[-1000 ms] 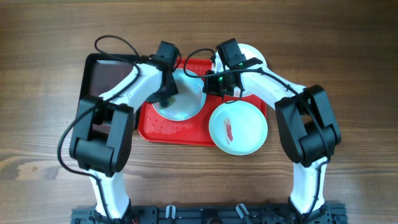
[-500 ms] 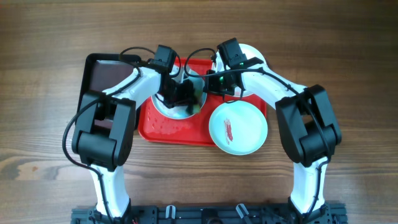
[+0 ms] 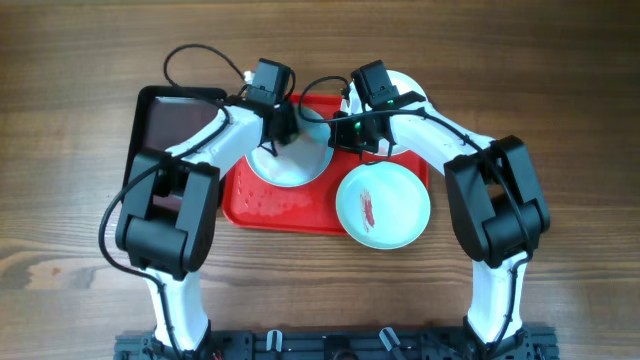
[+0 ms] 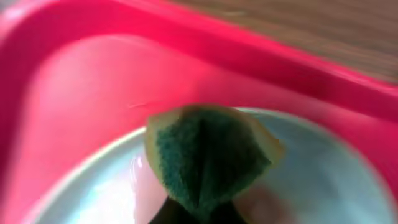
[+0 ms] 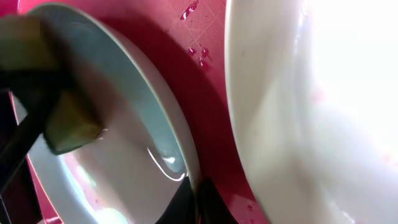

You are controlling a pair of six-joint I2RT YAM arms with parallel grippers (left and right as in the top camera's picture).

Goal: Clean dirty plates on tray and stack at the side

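Observation:
Next, I set the pale mint-blue plate on the red tray [image 3: 282, 171] between the black tray and smeared plate, using my right gripper.
A pale mint-blue plate [image 3: 296, 170] lies on the left half of the red tray [image 3: 262, 206]. My left gripper [image 3: 273, 138] is shut on a green and yellow sponge [image 4: 208, 155] and presses it on the plate's far side. My right gripper [image 3: 341, 136] is shut on that plate's right rim [image 5: 186, 155]. A second mint-blue plate [image 3: 382, 206] with a red smear sits at the tray's front right corner. A white plate [image 3: 408, 88] lies at the tray's back right, partly under my right arm; it also shows in the right wrist view [image 5: 311, 93].
A smaller black tray [image 3: 165, 120] stands left of the red tray, partly under my left arm. Water drops lie on the red tray [image 5: 199, 53] between the plates. Bare wooden table [image 3: 560, 120] surrounds both trays.
My left gripper swept the sponge right across the plate, then back toward its far left edge. My right gripper kept its hold on the rim.

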